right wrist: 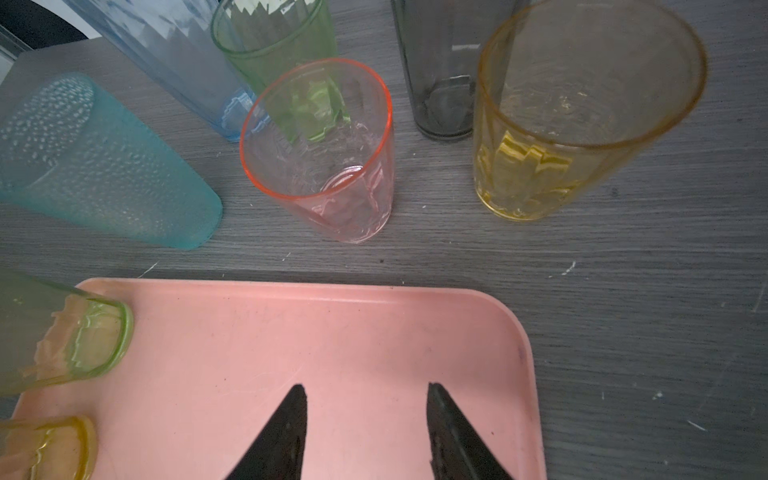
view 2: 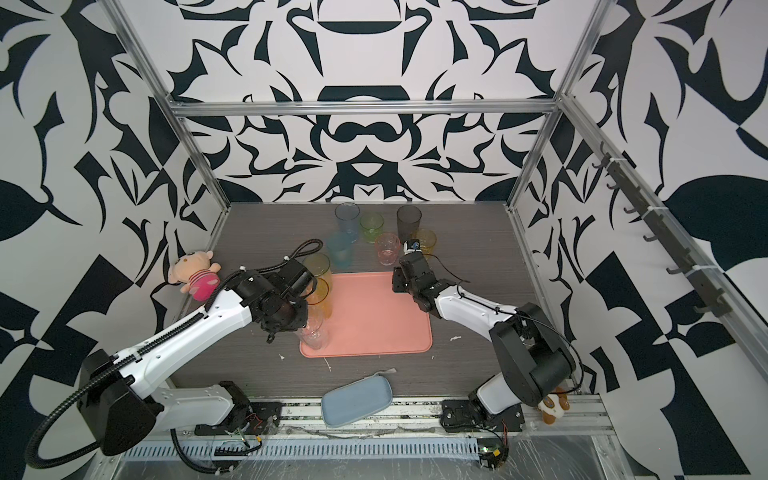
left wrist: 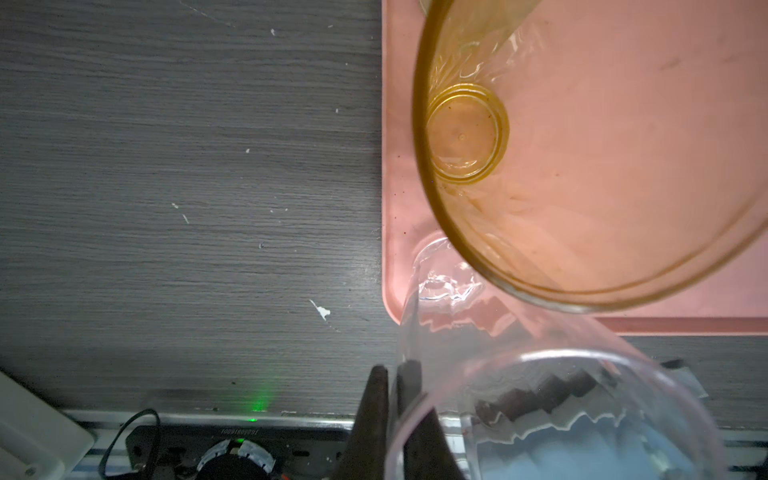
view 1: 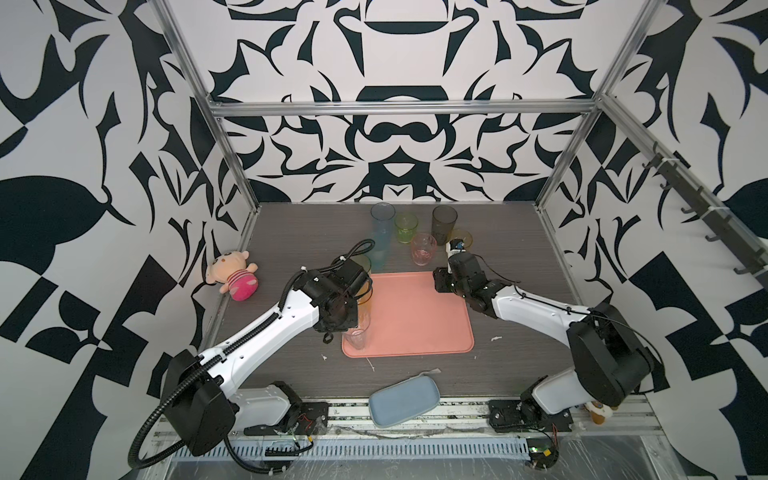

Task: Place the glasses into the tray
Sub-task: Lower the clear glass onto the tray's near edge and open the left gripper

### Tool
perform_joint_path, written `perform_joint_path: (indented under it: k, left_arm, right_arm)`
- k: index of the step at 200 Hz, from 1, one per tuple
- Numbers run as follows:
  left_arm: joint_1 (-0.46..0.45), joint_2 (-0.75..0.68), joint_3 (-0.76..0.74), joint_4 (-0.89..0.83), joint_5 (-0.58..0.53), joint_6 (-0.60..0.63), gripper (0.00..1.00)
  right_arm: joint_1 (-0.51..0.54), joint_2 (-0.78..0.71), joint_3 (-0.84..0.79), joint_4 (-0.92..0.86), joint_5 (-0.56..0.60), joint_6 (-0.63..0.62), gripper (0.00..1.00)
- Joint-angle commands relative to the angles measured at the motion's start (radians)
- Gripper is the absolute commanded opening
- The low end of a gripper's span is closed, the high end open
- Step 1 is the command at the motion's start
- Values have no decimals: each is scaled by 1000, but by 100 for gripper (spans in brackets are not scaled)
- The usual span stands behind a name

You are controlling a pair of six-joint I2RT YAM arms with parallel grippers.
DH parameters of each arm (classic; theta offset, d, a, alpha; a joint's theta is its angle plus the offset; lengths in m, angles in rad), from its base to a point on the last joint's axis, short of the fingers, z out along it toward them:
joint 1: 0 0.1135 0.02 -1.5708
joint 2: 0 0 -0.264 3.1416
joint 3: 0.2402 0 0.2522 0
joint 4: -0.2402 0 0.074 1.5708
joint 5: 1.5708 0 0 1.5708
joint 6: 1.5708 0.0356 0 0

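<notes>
The clear glass will go down from my left gripper on the tray's near corner (view 1: 361, 341) (left wrist: 466, 252) beside the amber glass.
The salmon-pink tray (view 1: 415, 316) lies mid-table. My left gripper (left wrist: 392, 374) is shut on the rim wall of a clear glass (view 1: 356, 337), one finger inside and one outside. The glass's base rests in the tray's near-left corner. An amber glass (left wrist: 465, 137) and a yellow-green glass (right wrist: 75, 340) stand on the tray's left side. My right gripper (right wrist: 368, 395) hangs open and holds nothing over the tray's far right part. Behind the tray stand teal (right wrist: 104, 166), blue (right wrist: 174, 62), green (right wrist: 282, 50), pink (right wrist: 324, 158), smoke-grey (right wrist: 444, 75) and yellow (right wrist: 561, 124) glasses.
A plush doll (view 1: 235, 274) lies by the left wall. A blue-grey oblong case (view 1: 403, 399) sits at the table's front edge, partly over the rail. A small plush toy (view 1: 598, 411) rests beside the right arm's base. Metal frame posts bound the table.
</notes>
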Motion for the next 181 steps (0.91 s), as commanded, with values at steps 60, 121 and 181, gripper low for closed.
perform_joint_path:
  k: [60,121,181]
  left_arm:
    - [-29,-7,-10,3,-28,-43,3]
    - [-54,27,-7,-5,-53,-54,5]
    - [-71,59,9,-18,-67,-55,13]
  right_arm:
    - [0,-13,39,9,13,1,50]
    - [0,-10,45,2,14,-1,50]
    - [-1,-9,45,-3,17,1,50]
